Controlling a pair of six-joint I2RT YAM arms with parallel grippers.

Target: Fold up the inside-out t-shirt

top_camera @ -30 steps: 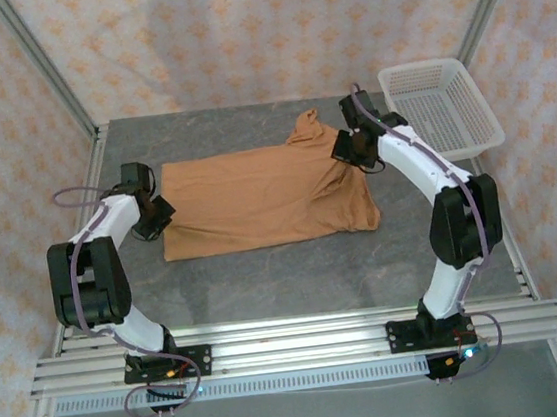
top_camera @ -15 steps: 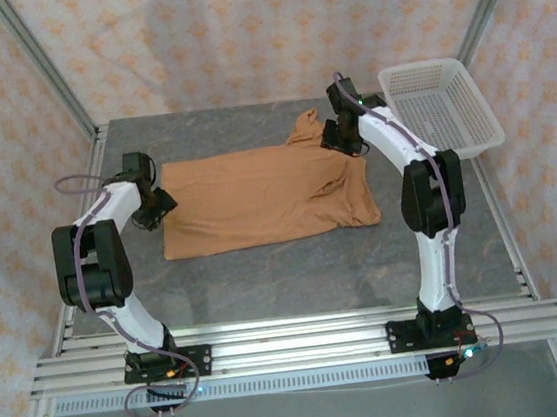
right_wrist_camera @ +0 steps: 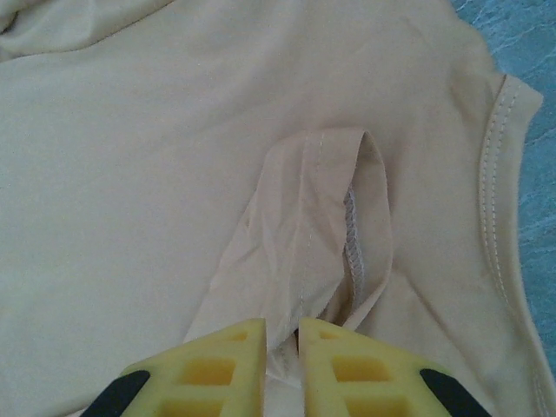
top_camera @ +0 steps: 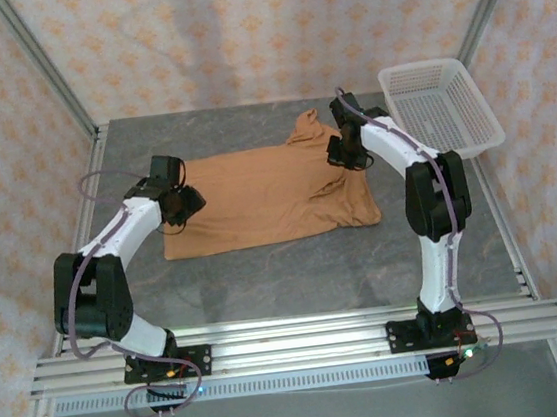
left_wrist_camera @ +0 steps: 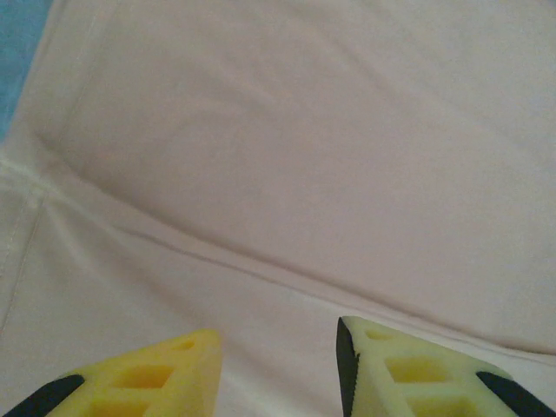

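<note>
The folded-in sleeve's cuff gapes, bunched beyond my right gripper's pinch; next I open, reach further in and take the cuff's rim (right_wrist_camera: 363, 139) to straighten it.
The right-side-out t-shirt (top_camera: 257, 196) lies spread flat on the grey table, tan, with a bunched sleeve at its far edge. Over the shirt's left edge my left gripper (top_camera: 189, 201) stands open. In the left wrist view its yellow fingers (left_wrist_camera: 165, 378) stand apart just above smooth cloth (left_wrist_camera: 304, 156) with a seam line. My right gripper (top_camera: 343, 156) is at the shirt's right shoulder area. There its jaws (right_wrist_camera: 282, 323) are nearly together, above a raised fold of hemmed cloth (right_wrist_camera: 304, 226).
A white mesh basket (top_camera: 440, 105) stands at the back right corner, just right of the right arm. Bare grey table (top_camera: 286, 278) runs between the shirt and the arm bases. Patterned walls enclose the table on three sides.
The left gripper came in from beside the shirt onto its left edge and opened. The right gripper came down, shifted a little, and began to open above a fold.
</note>
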